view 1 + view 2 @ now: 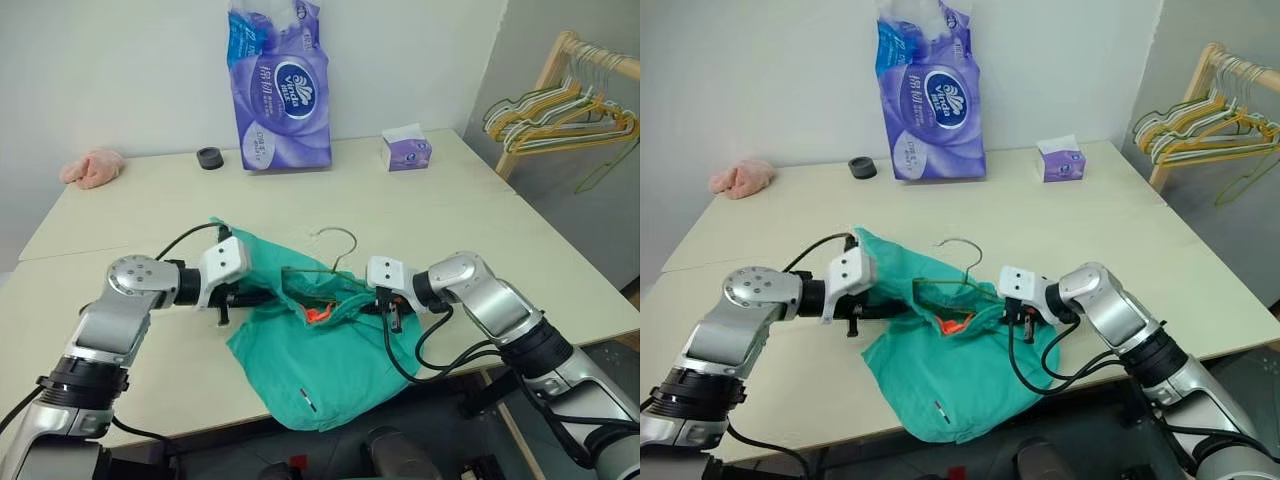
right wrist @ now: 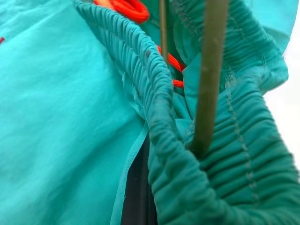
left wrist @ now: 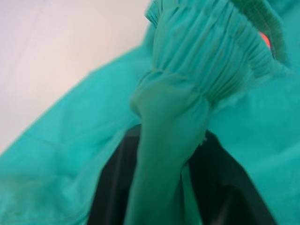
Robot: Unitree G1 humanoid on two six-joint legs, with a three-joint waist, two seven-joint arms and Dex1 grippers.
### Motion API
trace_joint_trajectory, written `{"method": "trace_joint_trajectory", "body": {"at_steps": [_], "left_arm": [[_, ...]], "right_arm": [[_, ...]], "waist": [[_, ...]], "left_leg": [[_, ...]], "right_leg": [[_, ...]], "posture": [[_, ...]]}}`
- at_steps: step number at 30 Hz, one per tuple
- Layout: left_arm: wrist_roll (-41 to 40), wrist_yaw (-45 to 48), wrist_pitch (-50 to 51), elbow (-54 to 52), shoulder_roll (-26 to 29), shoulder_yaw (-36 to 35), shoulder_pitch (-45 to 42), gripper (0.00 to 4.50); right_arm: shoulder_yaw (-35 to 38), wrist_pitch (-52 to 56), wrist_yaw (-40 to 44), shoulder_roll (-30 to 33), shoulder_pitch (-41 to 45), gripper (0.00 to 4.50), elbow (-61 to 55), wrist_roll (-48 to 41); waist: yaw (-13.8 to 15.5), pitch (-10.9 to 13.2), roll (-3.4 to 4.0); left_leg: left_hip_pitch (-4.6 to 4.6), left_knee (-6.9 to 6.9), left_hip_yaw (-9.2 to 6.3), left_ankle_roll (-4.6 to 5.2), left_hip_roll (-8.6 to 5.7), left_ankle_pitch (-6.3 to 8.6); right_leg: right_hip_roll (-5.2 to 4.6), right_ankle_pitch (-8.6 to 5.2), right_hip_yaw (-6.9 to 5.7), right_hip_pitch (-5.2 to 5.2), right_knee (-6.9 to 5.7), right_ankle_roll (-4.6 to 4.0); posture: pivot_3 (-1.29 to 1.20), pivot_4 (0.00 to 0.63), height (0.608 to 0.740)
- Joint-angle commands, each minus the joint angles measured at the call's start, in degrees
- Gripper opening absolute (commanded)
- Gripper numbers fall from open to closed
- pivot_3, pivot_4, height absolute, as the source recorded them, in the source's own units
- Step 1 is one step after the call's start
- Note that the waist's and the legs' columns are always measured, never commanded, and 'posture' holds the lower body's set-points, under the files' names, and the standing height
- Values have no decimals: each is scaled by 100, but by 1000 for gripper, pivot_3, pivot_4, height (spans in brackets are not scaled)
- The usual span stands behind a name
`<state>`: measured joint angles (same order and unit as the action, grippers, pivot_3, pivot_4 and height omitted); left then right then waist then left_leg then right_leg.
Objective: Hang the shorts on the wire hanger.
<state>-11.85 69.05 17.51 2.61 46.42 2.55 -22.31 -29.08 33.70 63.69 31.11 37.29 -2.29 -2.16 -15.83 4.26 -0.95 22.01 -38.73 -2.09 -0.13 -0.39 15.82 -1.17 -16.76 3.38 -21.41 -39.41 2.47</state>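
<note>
The shorts' waistband is bunched around the wire hanger, so next my left gripper pinches the fold (image 3: 169, 119) below the waistband and pulls it away from my right gripper.
The teal-green shorts (image 1: 320, 370) lie crumpled near the table's front edge, one leg hanging over it. The wire hanger (image 1: 340, 240) sits inside the gathered waistband, its hook sticking out toward the far side. An orange drawstring (image 1: 318, 313) shows in the waist opening. My left gripper (image 1: 262, 296) is at the waistband's left end; its black fingers (image 3: 112, 187) stand apart with a fold of waistband lying between them. At the right end my right gripper (image 1: 372, 302) is shut on the waistband, and the hanger's wire (image 2: 206, 93) runs down into the fabric right beside it.
A tall purple tissue pack (image 1: 280, 85), a small tissue box (image 1: 405, 150), a black ring (image 1: 210, 158) and a pink cloth lump (image 1: 92, 167) sit along the table's far side. A wooden rack with bunched hangers (image 1: 570, 110) stands at the right.
</note>
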Motion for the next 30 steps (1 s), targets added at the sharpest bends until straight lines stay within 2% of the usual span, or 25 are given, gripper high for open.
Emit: {"method": "trace_joint_trajectory", "body": {"at_steps": [1,5,8,19,22,30], "left_arm": [[-260,-50,94,241,148,-438,-203,2829],[-530,205,274,675,363,-654,-430,4006],[-732,435,573,956,496,-701,-677,4006],[-598,1103,367,1355,759,-405,-873,4006],[-496,1127,79,1507,711,-404,-1044,4006],[-70,852,-682,1547,264,-51,-1056,4006]], "right_arm": [[229,50,152,176,-13,0,-351,-156],[372,118,280,470,-72,0,-598,-295],[489,215,386,673,-77,0,-779,-419],[791,505,717,1195,-105,0,-1087,-856],[901,471,810,1406,-114,0,-1098,-938],[906,478,842,1479,-150,0,-1364,-1020]], "waist": [[0,0,0],[-1,0,0],[10,0,0],[-5,1,2],[10,1,1],[-10,-1,5]], "left_leg": [[0,0,-3,0,0,0],[2,0,-10,0,-1,0],[6,-2,-15,0,-2,0],[9,-4,-24,0,-1,0],[14,-6,-27,0,-2,0],[22,-6,-43,-1,-1,-1]], "right_leg": [[0,0,-2,0,0,0],[0,0,-9,0,0,0],[-1,0,-16,1,2,0],[-2,-1,-25,0,2,-2],[-6,-1,-34,1,7,-2],[-9,-2,-53,2,8,-3]], "posture": [[-282,22,740],[-284,21,740],[-286,21,740],[-310,23,740],[-316,22,740],[-323,22,740]]}}
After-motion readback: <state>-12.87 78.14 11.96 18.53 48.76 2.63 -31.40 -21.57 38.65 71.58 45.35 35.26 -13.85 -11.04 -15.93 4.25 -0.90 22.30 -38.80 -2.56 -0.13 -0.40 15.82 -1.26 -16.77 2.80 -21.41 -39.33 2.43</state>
